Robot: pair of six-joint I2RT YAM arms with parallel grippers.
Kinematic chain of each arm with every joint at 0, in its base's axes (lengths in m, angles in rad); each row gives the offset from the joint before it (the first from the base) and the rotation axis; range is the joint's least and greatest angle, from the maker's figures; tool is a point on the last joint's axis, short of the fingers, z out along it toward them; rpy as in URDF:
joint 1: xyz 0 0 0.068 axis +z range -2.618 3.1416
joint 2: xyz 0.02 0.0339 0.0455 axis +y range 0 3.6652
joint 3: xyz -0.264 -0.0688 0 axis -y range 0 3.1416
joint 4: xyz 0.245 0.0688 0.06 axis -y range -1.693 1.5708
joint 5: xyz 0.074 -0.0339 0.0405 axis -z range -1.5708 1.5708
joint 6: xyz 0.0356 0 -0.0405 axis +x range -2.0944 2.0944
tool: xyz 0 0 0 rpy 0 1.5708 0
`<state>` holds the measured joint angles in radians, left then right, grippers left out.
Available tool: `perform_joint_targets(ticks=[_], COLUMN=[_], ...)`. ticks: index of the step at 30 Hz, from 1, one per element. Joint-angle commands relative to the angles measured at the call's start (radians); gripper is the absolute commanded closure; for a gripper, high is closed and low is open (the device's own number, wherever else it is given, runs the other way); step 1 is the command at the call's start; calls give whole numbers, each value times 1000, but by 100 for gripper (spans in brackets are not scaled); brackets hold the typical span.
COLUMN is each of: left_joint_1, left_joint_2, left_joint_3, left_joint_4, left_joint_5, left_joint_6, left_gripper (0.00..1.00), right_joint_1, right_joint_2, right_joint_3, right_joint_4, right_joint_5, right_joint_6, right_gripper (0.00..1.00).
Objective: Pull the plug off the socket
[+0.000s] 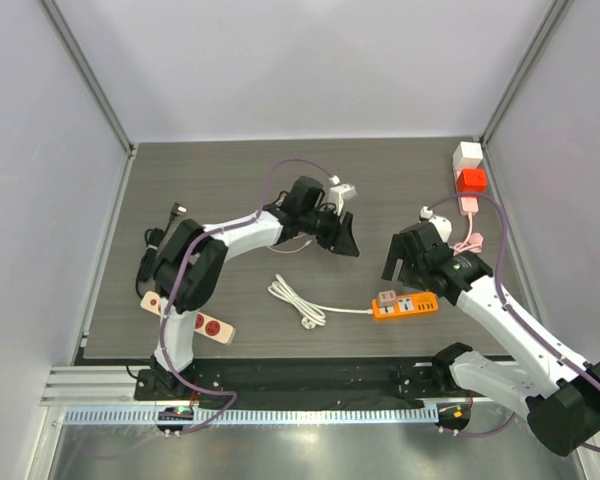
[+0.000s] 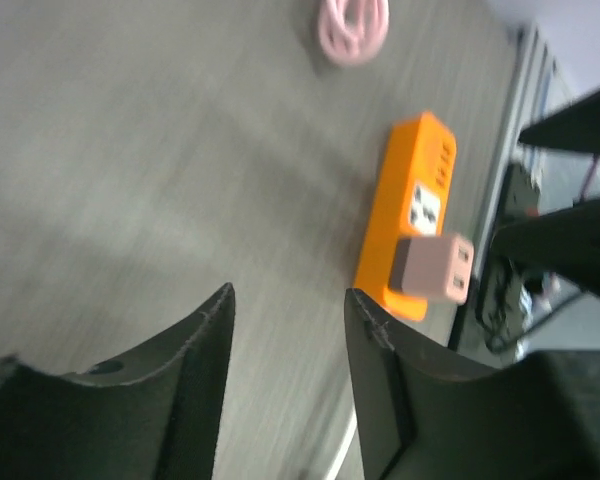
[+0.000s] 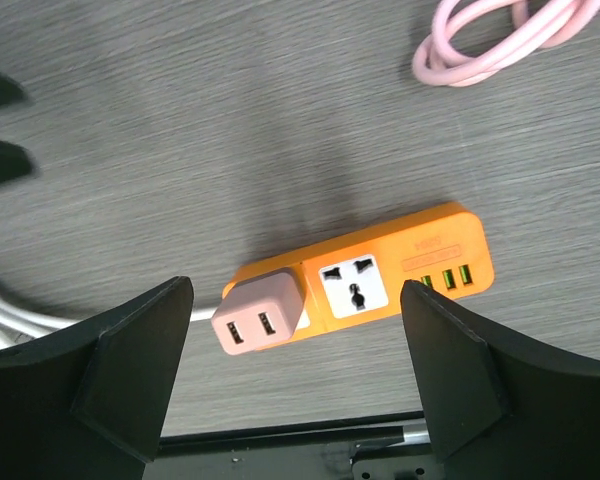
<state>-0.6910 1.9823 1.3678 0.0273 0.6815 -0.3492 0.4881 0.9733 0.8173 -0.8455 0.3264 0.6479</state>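
My right gripper needs to close next on the sides of the pink plug adapter (image 1: 386, 298) (image 3: 258, 312), which sits at the cord end of the orange power strip.
An orange power strip (image 1: 412, 306) lies near the table's front edge, right of centre. A pink plug adapter (image 1: 386, 297) sits in its left socket. My right gripper (image 1: 405, 270) hovers open just above and behind the strip. In the right wrist view its wide-open jaws (image 3: 296, 287) straddle the strip (image 3: 380, 270) and plug (image 3: 260, 318) without touching them. My left gripper (image 1: 345, 240) is open and empty over mid-table, left of the strip. The left wrist view (image 2: 288, 292) shows the strip (image 2: 410, 200) and plug (image 2: 432, 268) ahead to the right.
A coiled pink cable (image 1: 467, 243) lies behind the strip. Its white cord (image 1: 298, 300) is bundled to the left. Red (image 1: 469, 180) and white (image 1: 467, 154) adapters sit at the back right. A white strip with red sockets (image 1: 190, 315) and a black cable (image 1: 158, 238) lie at left.
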Motion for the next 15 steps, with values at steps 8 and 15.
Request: perform_joint_targets(ticks=[8,15], left_joint_1=[-27,-65], left_joint_2=[113,127], left_joint_3=[131,128], left_joint_4=[-405,-371], left_joint_5=[297,277], left_joint_6=[254,170], left_gripper=[56,55], right_joint_1=[-11,-11], right_joint_2=[37,70], right_joint_3=[-29,-32], right_joint_4=[75,97], right_joint_5=[-183,-204], right_joint_6=[-53,-74], right_gripper=[14,17])
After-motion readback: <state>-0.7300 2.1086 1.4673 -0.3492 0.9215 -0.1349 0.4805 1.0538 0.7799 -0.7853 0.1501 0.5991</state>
